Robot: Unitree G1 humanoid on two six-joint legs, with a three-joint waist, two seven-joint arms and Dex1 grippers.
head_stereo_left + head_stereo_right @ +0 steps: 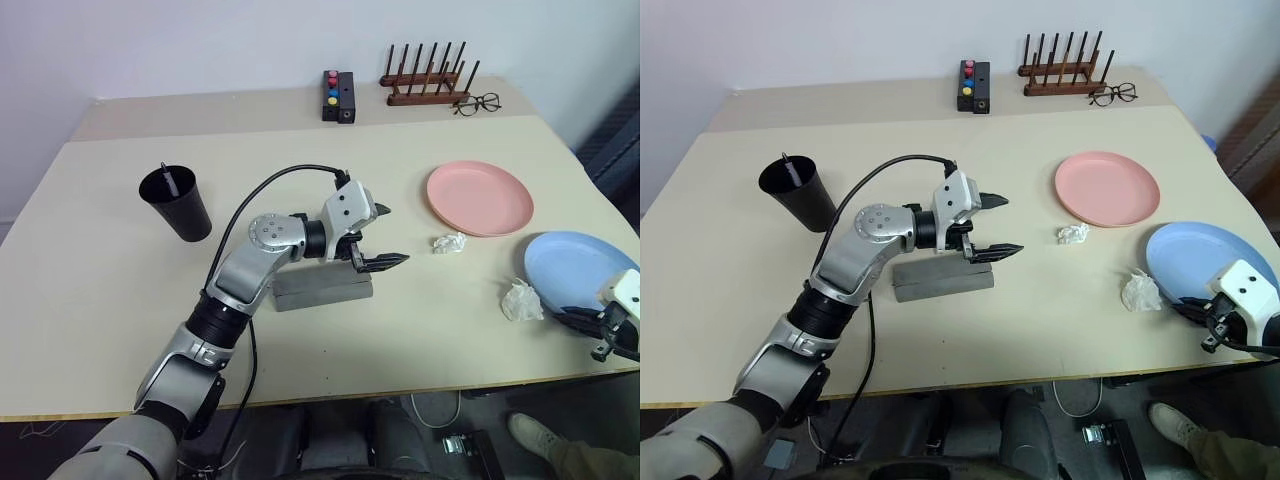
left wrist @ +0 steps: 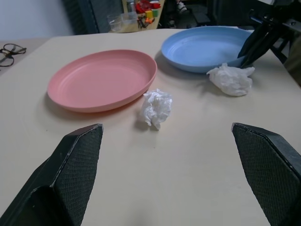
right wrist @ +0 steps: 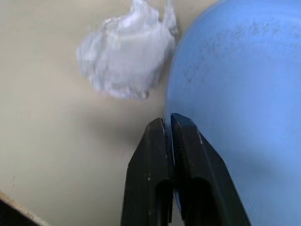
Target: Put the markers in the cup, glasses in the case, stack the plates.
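Observation:
Next, I set the light blue plate on top of the pink plate (image 1: 482, 197) with my right gripper.
The black cup (image 1: 178, 203) stands at the table's left with one of the markers (image 1: 167, 181) upright inside it. The grey case (image 1: 320, 289) lies closed near the middle. My left gripper (image 1: 385, 238) hovers open just above its right end, holding nothing, and points toward the salmon plate (image 1: 480, 197). The light blue plate (image 1: 578, 268) lies at the right front edge. My right gripper (image 3: 168, 121) is shut on its near rim. The glasses are in view.
Two crumpled white tissues lie on the table, one (image 1: 450, 242) beside the salmon plate and one (image 1: 521, 300) against the light blue plate. At the back stand a wooden peg rack (image 1: 428, 82), the glasses (image 1: 478, 103) and a black box with coloured buttons (image 1: 340, 96).

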